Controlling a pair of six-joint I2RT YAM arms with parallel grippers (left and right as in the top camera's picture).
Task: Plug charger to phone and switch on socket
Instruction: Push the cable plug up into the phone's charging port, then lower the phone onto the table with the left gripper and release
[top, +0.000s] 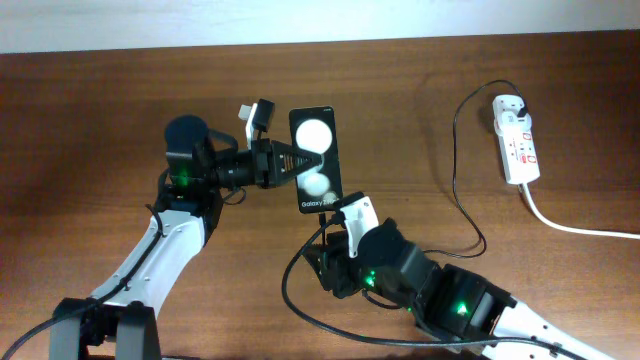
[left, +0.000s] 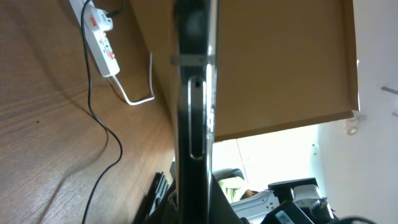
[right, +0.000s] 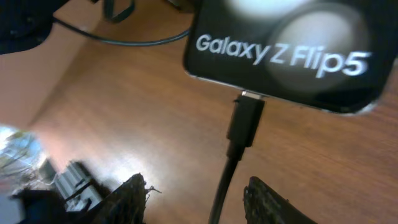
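Note:
The black phone will leave my left gripper on the bare table (top: 346, 175) just beyond my right gripper.
The black phone (top: 317, 158) is held up above the table with two white glares on its face; my left gripper (top: 296, 161) is shut on its left side. In the left wrist view the phone's edge (left: 194, 106) fills the middle. The charger cable's small plug tip (right: 245, 118) sits in the phone's bottom port below the lettered face (right: 283, 53). My right gripper (right: 196, 202) is open, its fingers either side of the cable and apart from it. The black cable (top: 458, 170) runs to the white power strip (top: 517, 137) at the far right.
The strip's thick white cord (top: 575, 227) trails to the right edge. The black cable loops on the table beside my right arm (top: 297, 300). The strip and the cable also show in the left wrist view (left: 102, 43).

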